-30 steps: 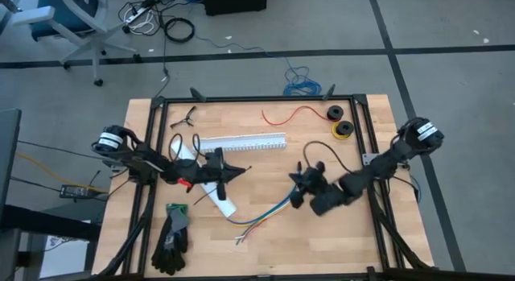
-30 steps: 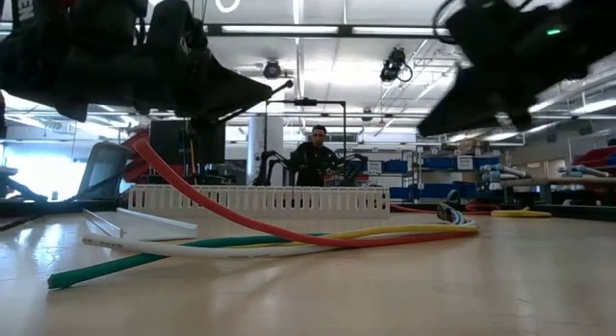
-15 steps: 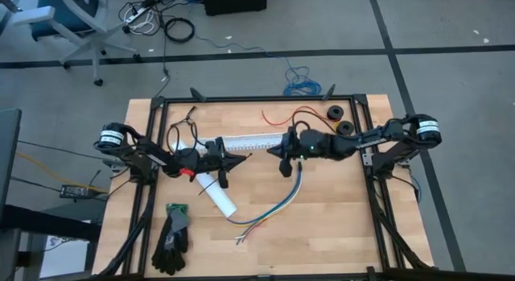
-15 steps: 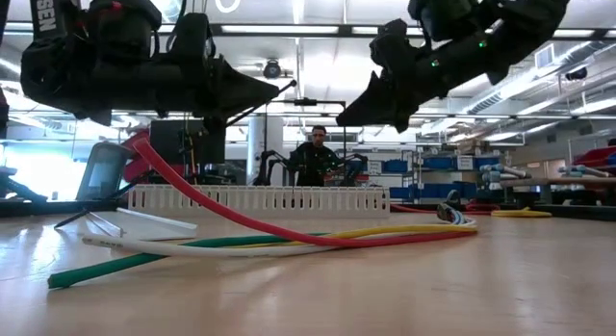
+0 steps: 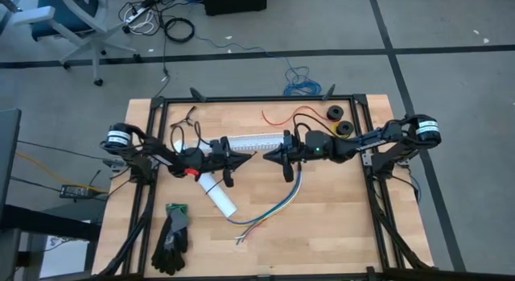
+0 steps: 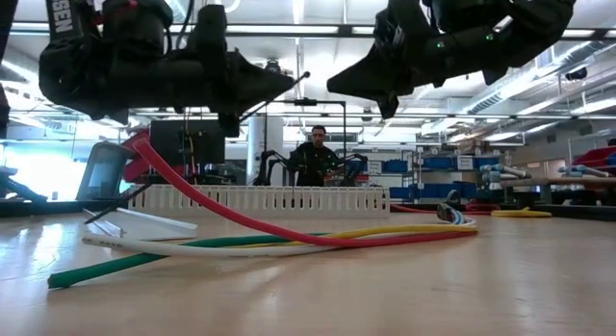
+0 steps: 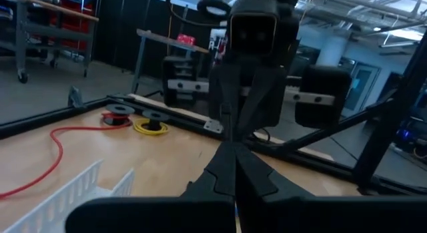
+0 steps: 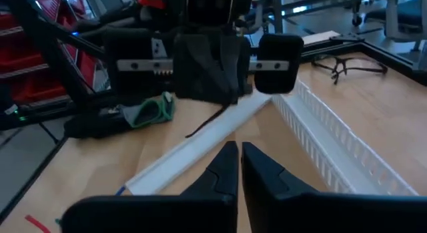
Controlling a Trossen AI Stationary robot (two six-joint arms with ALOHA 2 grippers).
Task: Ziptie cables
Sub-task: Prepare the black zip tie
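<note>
Next, my left gripper releases the zip tie between the fingertips of my right gripper (image 5: 267, 155) (image 7: 230, 131), over the table.
The cables (image 5: 278, 207), a loose bundle of thin coloured wires, lie flat on the table (image 5: 338, 225) near its middle. Their dark-sleeved end (image 6: 448, 213) is under my right arm. No gripper touches them. My left gripper (image 5: 240, 158) hovers above the table centre, shut on a thin dark zip tie (image 6: 296, 81). My right gripper (image 5: 269, 156) faces it tip to tip from the right, level and shut. A short gap lies between the two. Nothing is between the right gripper's fingers (image 8: 227, 167). My left gripper pinches one end of the zip tie (image 8: 212, 116) between its two fingertips. The fingers lie level, coming from the table's left, along the tie. The tie's short end sticks out past the tips toward my right gripper, lifted clear of the table, while its long tail slants back down under my left gripper.
A white slotted channel (image 5: 249, 142) lies just beyond the grippers, and a white strip (image 5: 219, 199) lies nearer the front. Gloves (image 5: 173, 233) are at the front left. A red wire (image 5: 286, 116) and two spools (image 5: 344, 130) are at the back right. A person (image 6: 318, 153) sits beyond the table.
My right gripper has swung from beside the cables' sleeved end toward the table's far edge and left. It has risen and turned level, and now faces my left gripper. My left gripper has drifted a little toward the right with the zip tie. The cables have stayed where they were.
</note>
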